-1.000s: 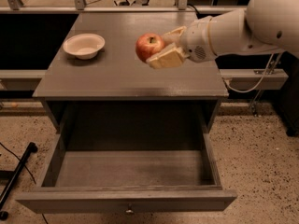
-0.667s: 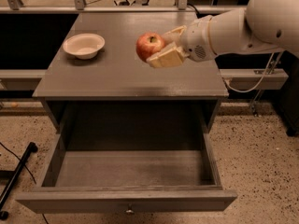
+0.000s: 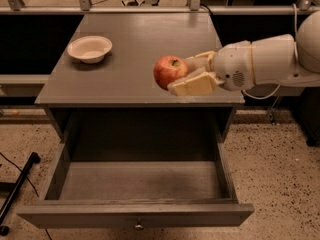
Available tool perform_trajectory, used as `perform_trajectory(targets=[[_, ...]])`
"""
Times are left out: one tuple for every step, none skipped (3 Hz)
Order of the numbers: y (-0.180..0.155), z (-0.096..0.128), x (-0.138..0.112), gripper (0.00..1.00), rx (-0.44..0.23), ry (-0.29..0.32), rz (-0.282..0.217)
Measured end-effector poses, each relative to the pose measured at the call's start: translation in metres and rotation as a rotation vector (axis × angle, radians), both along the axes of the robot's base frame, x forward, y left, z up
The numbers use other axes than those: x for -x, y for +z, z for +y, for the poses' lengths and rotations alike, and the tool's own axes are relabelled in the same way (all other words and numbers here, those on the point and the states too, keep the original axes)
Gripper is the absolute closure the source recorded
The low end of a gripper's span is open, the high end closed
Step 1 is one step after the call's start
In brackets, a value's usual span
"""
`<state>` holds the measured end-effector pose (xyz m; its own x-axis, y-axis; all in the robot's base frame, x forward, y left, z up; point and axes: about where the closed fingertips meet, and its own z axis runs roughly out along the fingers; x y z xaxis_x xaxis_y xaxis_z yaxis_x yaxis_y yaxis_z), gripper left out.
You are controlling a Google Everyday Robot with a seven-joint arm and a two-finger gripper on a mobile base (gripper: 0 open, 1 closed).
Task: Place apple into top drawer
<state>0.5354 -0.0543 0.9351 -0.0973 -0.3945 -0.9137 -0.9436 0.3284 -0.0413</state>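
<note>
Next, my gripper lets go of the red apple near the middle of the open top drawer's bare bottom (image 3: 157, 163), where I need to place it.
The red apple (image 3: 170, 71) with yellowish patches is held in my gripper (image 3: 186, 75), whose cream fingers (image 3: 192, 85) close on it from the right. It hangs above the front edge of the grey cabinet top, right of centre. The top drawer (image 3: 135, 215) is pulled fully open below, its inside bare, with a small metal knob on the front panel.
A cream shallow bowl (image 3: 89, 49) sits at the back left of the cabinet top (image 3: 135, 39). My white arm (image 3: 270, 59) reaches in from the right. A black stand leg (image 3: 17, 189) lies on the speckled floor at the left.
The gripper with the apple has moved toward the front edge of the cabinet top and lower, nearer to the open drawer.
</note>
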Motion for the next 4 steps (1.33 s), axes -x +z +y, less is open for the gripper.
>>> perform_trajectory(targets=[[-0.026,-0.022,0.026,1.00,-0.039,-0.044,0.038],[-0.069,-0.041,0.040,1.00,-0.075,-0.088,0.042],[-0.126,-0.044,0.050,1.00,-0.069,-0.073,0.029],[-0.129,-0.041,0.050,1.00,-0.068,-0.061,0.028]])
